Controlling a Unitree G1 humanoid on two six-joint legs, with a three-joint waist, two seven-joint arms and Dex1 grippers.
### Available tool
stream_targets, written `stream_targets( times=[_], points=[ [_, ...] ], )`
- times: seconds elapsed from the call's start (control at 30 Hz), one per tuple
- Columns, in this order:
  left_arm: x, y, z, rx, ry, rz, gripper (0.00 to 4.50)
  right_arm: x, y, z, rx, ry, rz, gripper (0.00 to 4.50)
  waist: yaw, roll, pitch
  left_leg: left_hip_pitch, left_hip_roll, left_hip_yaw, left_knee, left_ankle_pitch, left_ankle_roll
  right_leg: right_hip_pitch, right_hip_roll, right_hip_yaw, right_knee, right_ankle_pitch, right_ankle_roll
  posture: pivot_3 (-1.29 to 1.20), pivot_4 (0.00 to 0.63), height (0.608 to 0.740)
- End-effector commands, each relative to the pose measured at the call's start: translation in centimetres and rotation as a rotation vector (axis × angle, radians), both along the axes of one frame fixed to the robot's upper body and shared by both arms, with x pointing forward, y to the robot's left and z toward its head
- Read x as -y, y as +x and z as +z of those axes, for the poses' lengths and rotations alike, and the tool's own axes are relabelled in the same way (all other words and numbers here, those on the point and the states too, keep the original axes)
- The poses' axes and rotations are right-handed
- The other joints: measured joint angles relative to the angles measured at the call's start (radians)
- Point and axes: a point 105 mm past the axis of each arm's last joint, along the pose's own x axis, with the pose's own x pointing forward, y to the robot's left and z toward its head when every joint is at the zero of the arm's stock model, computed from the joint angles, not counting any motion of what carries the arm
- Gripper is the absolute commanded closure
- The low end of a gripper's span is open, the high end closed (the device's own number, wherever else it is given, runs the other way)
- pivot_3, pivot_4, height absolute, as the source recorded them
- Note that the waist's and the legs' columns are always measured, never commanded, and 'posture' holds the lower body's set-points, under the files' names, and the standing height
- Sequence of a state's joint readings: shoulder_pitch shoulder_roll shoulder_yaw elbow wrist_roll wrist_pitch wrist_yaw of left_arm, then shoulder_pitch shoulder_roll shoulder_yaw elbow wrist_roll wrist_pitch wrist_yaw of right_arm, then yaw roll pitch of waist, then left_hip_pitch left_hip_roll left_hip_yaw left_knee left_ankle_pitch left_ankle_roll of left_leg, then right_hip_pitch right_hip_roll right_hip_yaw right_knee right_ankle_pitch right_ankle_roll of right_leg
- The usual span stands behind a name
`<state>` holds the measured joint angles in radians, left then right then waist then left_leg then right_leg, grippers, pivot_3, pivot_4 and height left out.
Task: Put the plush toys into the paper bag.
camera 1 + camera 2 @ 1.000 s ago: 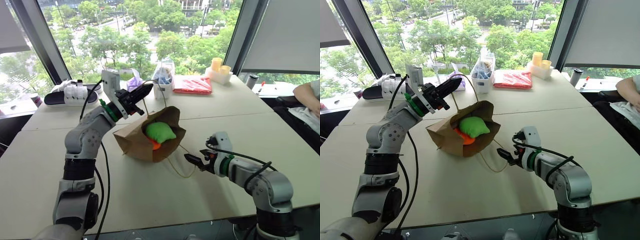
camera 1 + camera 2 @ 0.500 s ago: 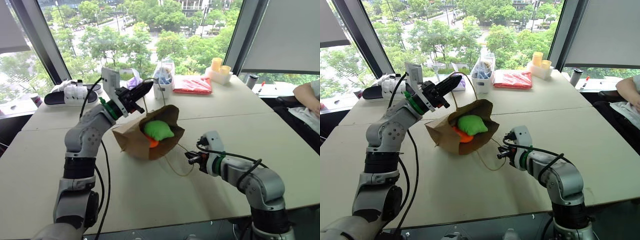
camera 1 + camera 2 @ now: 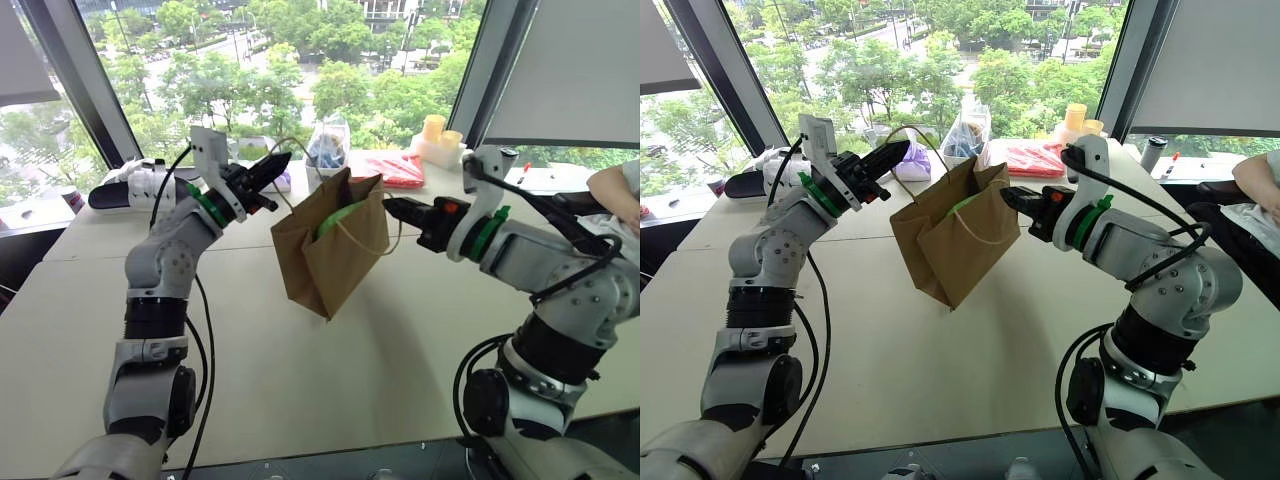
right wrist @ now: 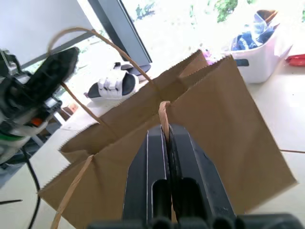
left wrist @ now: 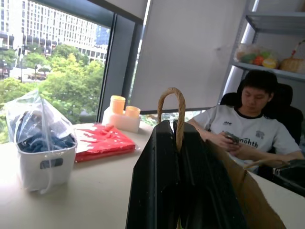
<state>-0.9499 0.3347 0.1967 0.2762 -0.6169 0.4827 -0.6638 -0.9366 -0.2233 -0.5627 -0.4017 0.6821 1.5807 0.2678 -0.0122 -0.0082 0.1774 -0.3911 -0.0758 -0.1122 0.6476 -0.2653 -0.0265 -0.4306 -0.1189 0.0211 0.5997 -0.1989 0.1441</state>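
Note:
The paper bag is hanging crooked from its handles, so I should put it down, then grip its side edge (image 3: 304,256) with my left gripper and turn it square.
The brown paper bag (image 3: 330,255) hangs upright between my two grippers, its lower corner close to the tabletop. My left gripper (image 3: 283,159) is shut on one twisted handle loop (image 5: 178,110) at the bag's left. My right gripper (image 3: 391,207) is shut on the other handle (image 4: 164,117) at the bag's right rim. The lime green plush toy (image 3: 339,216) peeks out of the bag's open mouth. The orange plush toy is hidden inside the bag.
At the table's far side stand a white bin with a clear bag of blue items (image 3: 327,152), a red flat packet (image 3: 388,169) and yellow cups (image 3: 437,135). Sandals (image 3: 140,186) lie at the far left. A person (image 5: 248,126) sits at the right.
My right gripper has shut on the loose handle and risen high. The bag has gone from lying on its side to hanging upright. The left gripper has kept its hold.

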Motion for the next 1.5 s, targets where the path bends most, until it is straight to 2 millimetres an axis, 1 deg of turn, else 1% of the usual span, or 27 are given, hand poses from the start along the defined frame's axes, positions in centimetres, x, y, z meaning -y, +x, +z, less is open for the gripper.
stream_targets(
  times=[0.03,0.13,0.2,0.3,0.4,0.43,0.5,0.57,0.6,0.63,0.67,0.7,0.83,0.9,1.0,1.07,1.1,1.13,1.17,1.2,1.23,1.27,1.3,1.37,1.43,1.47,1.5],
  points=[
    [1.6,0.7,-0.3,0.012,0.038,-0.036,4.50,-0.4,0.0,-1.0,-0.034,0.022,0.019,4.46,0.001,0.000,0.000,0.000,0.000,0.000,0.000,0.000,0.000,0.000,0.000,0.000,0.000,0.000,0.000,0.00,0.150,0.740],
    [2.6,0.9,-2.4,-0.032,0.096,-0.082,4.50,-0.4,0.0,-3.3,-0.097,0.016,0.014,4.46,-0.002,0.000,0.000,0.000,0.000,0.000,0.000,0.000,0.000,0.000,0.000,0.000,0.000,0.000,0.000,0.00,0.150,0.740],
    [3.0,0.8,-3.3,-0.034,0.132,-0.101,4.50,-0.3,-0.1,-3.9,-0.110,0.006,0.008,4.46,-0.005,0.000,0.000,-0.001,0.000,0.001,0.000,0.000,0.000,-0.001,0.000,0.000,0.000,0.000,0.000,0.00,0.150,0.740],
    [3.1,0.6,-5.0,-0.065,0.186,-0.137,4.50,0.0,-0.3,-4.5,-0.114,-0.008,0.001,4.46,-0.009,0.000,0.000,-0.001,0.000,0.001,0.000,0.000,0.000,-0.004,0.000,0.001,0.008,0.000,0.000,0.00,0.150,0.740],
    [2.7,0.4,-5.0,-0.080,0.175,-0.151,3.67,0.1,-0.6,-4.0,-0.084,-0.014,0.008,4.50,-0.008,0.000,0.000,-0.001,0.000,0.001,0.000,0.000,0.000,-0.006,0.000,0.001,0.011,0.000,0.000,0.00,0.150,0.740],
    [2.5,0.3,-4.9,-0.082,0.169,-0.157,3.16,0.1,-0.8,-3.7,-0.069,-0.010,0.018,3.89,-0.009,0.000,0.000,-0.001,0.000,0.001,0.000,0.000,0.000,-0.006,0.000,0.001,0.011,0.000,0.000,0.00,0.150,0.740],
    [2.0,0.2,-4.5,-0.082,0.159,-0.162,2.12,0.2,-1.2,-3.0,-0.033,-0.026,0.034,3.08,-0.008,0.000,0.000,-0.001,0.000,0.001,0.000,0.000,0.000,-0.006,0.000,0.001,0.012,0.000,0.000,0.00,0.150,0.740],
    [1.4,-0.1,-3.9,-0.070,0.147,-0.158,1.12,0.3,-1.5,-2.5,-0.011,-0.042,0.042,2.06,-0.007,0.000,0.000,-0.001,0.000,0.001,0.000,0.000,0.000,-0.006,0.000,0.001,0.012,0.000,0.000,0.00,0.150,0.740],
    [0.9,-0.3,-3.6,-0.068,0.137,-0.156,0.50,0.4,-1.7,-2.2,-0.002,-0.045,0.046,1.43,-0.007,0.000,0.000,-0.001,0.000,0.001,0.000,0.000,0.000,-0.006,0.000,0.001,0.012,0.000,0.000,0.00,0.150,0.740],
    [0.4,-0.5,-3.3,-0.070,0.126,-0.155,0.12,0.4,-1.9,-1.9,0.010,-0.046,0.055,1.02,-0.007,0.000,0.000,-0.001,0.000,0.001,0.000,0.000,0.000,-0.006,0.000,0.001,0.012,0.000,0.000,0.00,0.150,0.740],
    [-0.2,-1.1,-3.1,-0.075,0.125,-0.171,0.00,0.5,-2.1,-1.5,0.026,-0.049,0.066,0.45,-0.008,0.000,0.000,-0.001,0.000,0.001,0.000,0.000,0.000,-0.006,0.000,0.001,0.012,0.000,0.000,0.00,0.150,0.740],
    [-0.8,-1.6,-3.1,-0.081,0.127,-0.182,0.00,0.5,-2.3,-1.2,0.038,-0.056,0.073,0.03,-0.008,0.000,0.000,-0.001,0.000,0.000,0.000,0.000,0.000,-0.007,0.000,0.001,0.012,0.000,0.000,0.00,0.150,0.740],
    [-2.8,-3.9,-3.6,-0.136,0.162,-0.229,0.00,1.7,-3.2,0.1,0.087,-0.109,0.076,0.03,-0.009,0.000,0.000,-0.001,0.001,0.000,-0.001,0.000,0.000,-0.008,0.000,0.002,0.012,0.000,0.000,0.00,0.150,0.740],
    [-3.3,-4.5,-3.9,-0.159,0.179,-0.236,0.00,2.2,-3.5,0.4,0.098,-0.123,0.074,0.03,-0.007,0.000,0.000,-0.001,0.001,0.000,-0.001,0.000,0.000,-0.008,0.000,0.002,0.012,0.000,0.000,0.00,0.150,0.740],
    [-4.7,-6.3,-5.4,-0.205,0.265,-0.256,0.00,3.9,-4.4,1.5,0.153,-0.143,0.036,0.03,-0.003,0.000,0.000,-0.001,0.001,0.001,0.000,0.000,0.000,-0.007,0.000,0.002,0.011,0.000,0.000,0.00,0.150,0.740],
    [-5.0,-6.9,-6.0,-0.223,0.293,-0.266,0.00,4.6,-4.5,1.8,0.165,-0.138,0.015,0.03,-0.003,0.000,0.000,-0.001,0.001,0.001,0.000,0.000,0.001,-0.007,0.000,0.002,0.011,0.000,0.000,0.00,0.150,0.740],
    [-4.6,-7.5,-7.2,-0.222,0.358,-0.277,0.00,5.9,-4.0,1.3,0.125,-0.121,-0.046,0.03,-0.002,0.000,0.000,-0.001,0.001,0.001,0.000,0.000,0.001,-0.007,0.000,0.002,0.011,0.000,0.000,0.00,0.150,0.740],
    [-4.1,-7.8,-8.4,-0.221,0.406,-0.284,0.00,7.1,-3.6,0.1,0.073,-0.105,-0.108,0.03,-0.001,0.000,0.000,-0.001,0.001,0.002,0.000,0.000,0.001,-0.006,0.000,0.002,0.010,0.000,0.000,0.00,0.150,0.740],
    [-3.8,-8.1,-9.2,-0.218,0.437,-0.289,0.00,7.9,-3.3,-0.7,0.037,-0.096,-0.150,0.03,0.001,-0.001,0.000,-0.001,0.001,0.002,0.000,0.000,0.001,-0.005,0.000,0.001,0.009,0.000,0.000,0.00,0.150,0.740],
    [-3.7,-8.0,-9.7,-0.211,0.453,-0.277,0.00,8.2,-3.2,-1.7,0.010,-0.097,-0.168,0.03,0.003,-0.001,-0.001,0.001,0.001,0.002,0.000,0.000,0.001,-0.003,0.000,0.001,0.008,0.000,0.000,0.00,0.150,0.740],
    [-3.8,-7.7,-9.9,-0.208,0.455,-0.253,0.00,8.2,-3.3,-2.7,-0.013,-0.098,-0.169,0.03,0.005,-0.001,0.000,0.001,0.001,0.002,0.000,0.000,0.001,-0.002,0.000,0.001,0.005,-0.001,-0.001,0.00,0.150,0.740],
    [-3.9,-7.5,-10.0,-0.206,0.457,-0.236,0.00,8.1,-3.4,-3.3,-0.025,-0.097,-0.168,0.03,0.005,-0.001,0.000,0.000,0.001,0.002,0.000,0.000,0.000,-0.002,0.000,0.001,0.003,0.000,-0.001,0.00,0.150,0.740],
    [-3.8,-7.5,-10.3,-0.199,0.470,-0.231,0.00,7.6,-3.6,-4.4,-0.044,-0.115,-0.154,0.03,0.003,-0.001,0.000,0.000,0.001,0.002,0.000,0.000,0.000,-0.002,0.000,0.001,0.003,0.000,-0.001,0.00,0.150,0.740],
    [-3.5,-7.4,-10.7,-0.186,0.489,-0.232,0.00,6.7,-3.8,-5.9,-0.067,-0.144,-0.133,0.03,0.000,-0.001,0.000,0.000,0.001,0.002,0.000,0.000,0.001,-0.002,0.000,0.002,0.003,0.000,-0.001,0.00,0.150,0.740],
    [-3.0,-7.2,-10.8,-0.167,0.499,-0.231,0.00,5.5,-3.8,-7.5,-0.079,-0.165,-0.111,0.56,-0.003,0.000,0.000,0.000,0.002,0.002,0.000,0.000,0.001,-0.002,0.000,0.002,0.003,0.000,-0.001,0.00,0.150,0.740],
    [-2.8,-7.0,-10.7,-0.157,0.495,-0.225,0.00,4.7,-3.8,-8.2,-0.084,-0.171,-0.093,0.89,-0.004,0.000,0.000,0.000,0.002,0.003,-0.001,0.000,0.001,-0.002,0.000,0.002,0.003,0.000,-0.001,0.00,0.150,0.740],
    [-2.6,-6.7,-10.7,-0.143,0.493,-0.212,0.00,3.9,-3.8,-8.9,-0.083,-0.199,-0.067,1.31,-0.004,0.000,0.000,0.000,0.002,0.003,-0.001,0.000,0.001,-0.002,0.000,0.002,0.003,0.000,-0.001,0.00,0.150,0.740]
  ],
)
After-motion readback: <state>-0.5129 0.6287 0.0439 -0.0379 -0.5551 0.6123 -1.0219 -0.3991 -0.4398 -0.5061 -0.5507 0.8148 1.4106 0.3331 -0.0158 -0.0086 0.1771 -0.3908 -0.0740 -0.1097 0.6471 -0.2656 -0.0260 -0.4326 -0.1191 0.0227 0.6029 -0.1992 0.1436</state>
